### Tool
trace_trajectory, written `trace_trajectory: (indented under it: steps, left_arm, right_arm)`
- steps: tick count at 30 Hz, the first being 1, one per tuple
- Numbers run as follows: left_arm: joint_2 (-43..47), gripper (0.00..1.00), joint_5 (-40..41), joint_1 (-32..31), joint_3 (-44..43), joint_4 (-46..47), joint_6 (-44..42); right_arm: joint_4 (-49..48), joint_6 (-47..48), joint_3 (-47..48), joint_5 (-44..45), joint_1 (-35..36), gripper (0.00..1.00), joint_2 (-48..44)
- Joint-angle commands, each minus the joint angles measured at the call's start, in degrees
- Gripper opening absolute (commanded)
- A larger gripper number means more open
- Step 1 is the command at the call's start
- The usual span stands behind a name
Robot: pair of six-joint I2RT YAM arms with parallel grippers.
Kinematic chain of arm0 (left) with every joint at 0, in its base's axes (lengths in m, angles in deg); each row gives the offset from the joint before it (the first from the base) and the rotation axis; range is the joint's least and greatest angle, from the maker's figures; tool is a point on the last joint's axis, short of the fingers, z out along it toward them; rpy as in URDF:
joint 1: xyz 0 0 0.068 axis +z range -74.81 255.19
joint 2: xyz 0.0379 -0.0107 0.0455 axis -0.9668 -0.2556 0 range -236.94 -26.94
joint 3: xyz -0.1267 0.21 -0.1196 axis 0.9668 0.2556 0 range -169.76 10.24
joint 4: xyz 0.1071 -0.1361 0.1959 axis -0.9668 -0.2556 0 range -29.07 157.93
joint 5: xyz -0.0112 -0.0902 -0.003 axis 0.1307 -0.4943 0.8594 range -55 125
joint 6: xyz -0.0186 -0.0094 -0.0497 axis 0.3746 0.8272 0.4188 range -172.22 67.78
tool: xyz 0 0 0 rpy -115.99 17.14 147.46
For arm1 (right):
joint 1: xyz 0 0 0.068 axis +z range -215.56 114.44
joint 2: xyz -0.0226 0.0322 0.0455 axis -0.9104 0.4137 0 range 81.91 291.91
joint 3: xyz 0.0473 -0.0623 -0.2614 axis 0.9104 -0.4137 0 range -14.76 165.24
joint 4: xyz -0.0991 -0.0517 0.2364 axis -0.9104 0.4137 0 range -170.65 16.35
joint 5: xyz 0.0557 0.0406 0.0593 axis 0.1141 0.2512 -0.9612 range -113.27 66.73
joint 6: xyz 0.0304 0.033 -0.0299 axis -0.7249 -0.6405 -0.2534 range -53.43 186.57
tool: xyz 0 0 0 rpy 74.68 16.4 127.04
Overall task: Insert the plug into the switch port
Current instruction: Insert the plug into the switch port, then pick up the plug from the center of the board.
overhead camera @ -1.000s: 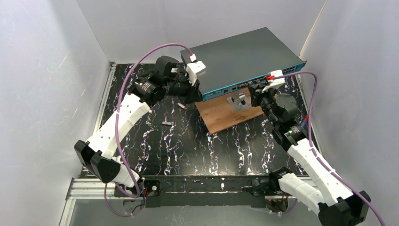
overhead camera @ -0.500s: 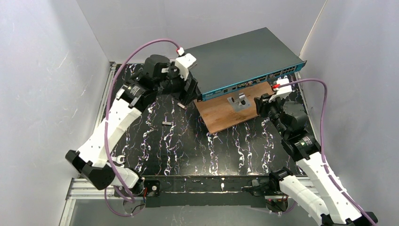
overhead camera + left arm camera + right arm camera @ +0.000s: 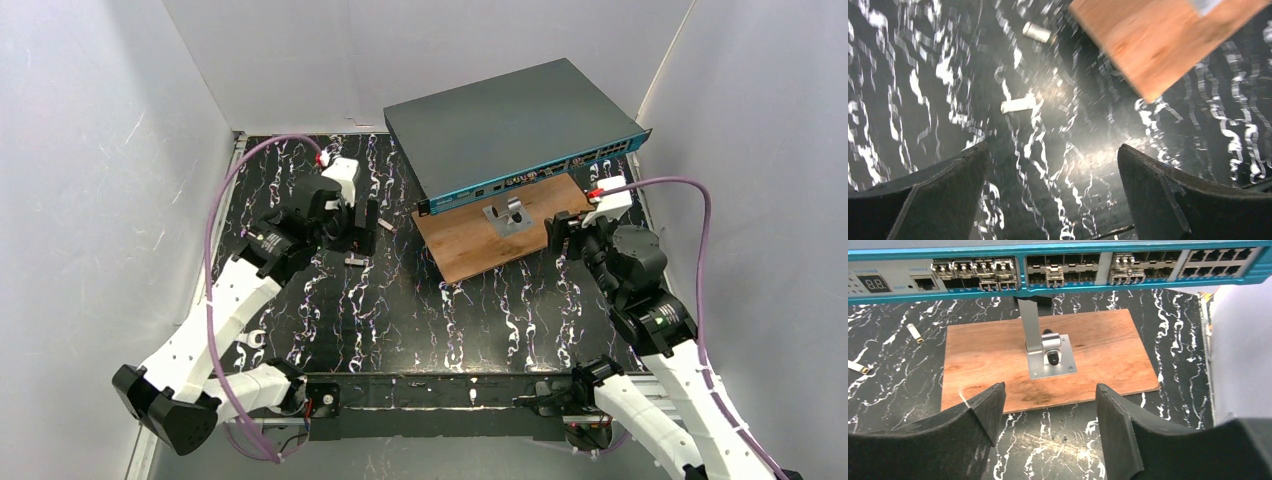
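I need to close my left gripper on the body of the nearer silver plug (image 3: pixel 355 262) (image 3: pixel 1018 104), the one that is farther from the switch.
The switch (image 3: pixel 500 120) is a flat dark grey box at the back, its teal front strip (image 3: pixel 898 290) lined with sockets, some holding silver modules. Two small silver plugs lie loose on the black marbled table: one (image 3: pixel 383 224) (image 3: pixel 1037 32) near the switch's left corner, the other (image 3: pixel 354 261) (image 3: pixel 1018 104) nearer. My left gripper (image 3: pixel 360 228) (image 3: pixel 1052 146) hangs open above the nearer plug, holding nothing. My right gripper (image 3: pixel 560 230) (image 3: pixel 1050 386) is open and empty at the near right edge of the wooden board, facing the switch front.
A brown wooden board (image 3: pixel 480 240) (image 3: pixel 988 355) lies in front of the switch, partly under it, carrying a silver metal bracket (image 3: pixel 508 214) (image 3: pixel 1048 352). White walls enclose the table on three sides. Purple cables loop from both wrists.
Both grippers have opened and backed away from the switch. The left arm swung down and left over the loose plugs; the right pulled back to the board's near right edge.
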Motion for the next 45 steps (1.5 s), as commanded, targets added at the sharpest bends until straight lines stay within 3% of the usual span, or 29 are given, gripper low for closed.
trace_trajectory:
  steps: [1,5,11,22,32,38,45]
  left_arm:
    - [0.9,0.98,9.9,1.9,7.1,-2.4,11.2]
    - [-0.3,0.98,9.7,4.6,13.2,0.7,14.2]
    - [-5.6,0.98,3.2,9.7,15.5,5.4,10.8]
    - [-25.9,0.91,-14.1,17.4,4.0,7.9,5.4]
    - [-39.9,0.89,-21.9,19.8,-2.5,7.3,3.2]
    - [-43.5,0.87,-26.3,20.0,-2.4,7.3,3.8]
    - [-40.6,0.85,-26.6,20.0,3.7,6.7,6.1]
  right_arm:
    - [0.2,1.7,1.0,3.2,-0.3,0.78,-2.4]
    - [1.0,1.8,0.9,4.0,-0.3,0.89,-3.9]
    - [1.3,2.5,0.2,5.7,-0.3,0.92,-6.6]
    - [2.7,2.4,-1.6,6.1,-0.3,0.92,-10.4]
    - [4.4,1.5,-0.4,6.1,-0.3,0.93,-11.4]
    - [4.6,1.0,-0.2,5.5,-0.3,0.93,-10.9]
    - [3.9,1.0,-0.1,4.9,-0.3,0.93,-10.2]
